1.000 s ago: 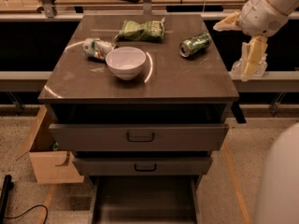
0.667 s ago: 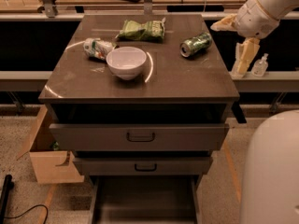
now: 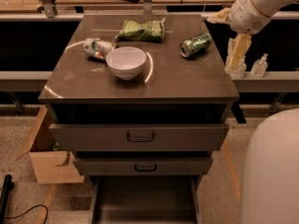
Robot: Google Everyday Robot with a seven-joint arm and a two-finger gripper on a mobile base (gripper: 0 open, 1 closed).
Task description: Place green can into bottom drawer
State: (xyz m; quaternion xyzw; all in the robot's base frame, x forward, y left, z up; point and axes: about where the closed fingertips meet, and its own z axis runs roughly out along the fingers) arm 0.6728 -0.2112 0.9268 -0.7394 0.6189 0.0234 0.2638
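The green can is lying on the cabinet top, and my gripper will go to it next and close around the can's middle (image 3: 195, 45).
The green can (image 3: 196, 44) lies on its side at the back right of the cabinet top (image 3: 187, 85). The bottom drawer (image 3: 145, 202) is pulled out at the foot of the cabinet, showing a plain grey floor with nothing in it. My gripper (image 3: 236, 55) hangs down from the arm just off the cabinet's right edge. It is to the right of the can, apart from it, and holds nothing that I can see.
A white bowl (image 3: 126, 62), a whitish can (image 3: 97, 48) and a green snack bag (image 3: 142, 30) are on the top. A cardboard box (image 3: 46, 160) stands on the floor at left. Small bottles (image 3: 259, 65) sit on the ledge at right. My white arm (image 3: 271, 171) fills the lower right.
My gripper has moved a little to the left, toward the cabinet's right edge. The can and the other things on top have not moved.
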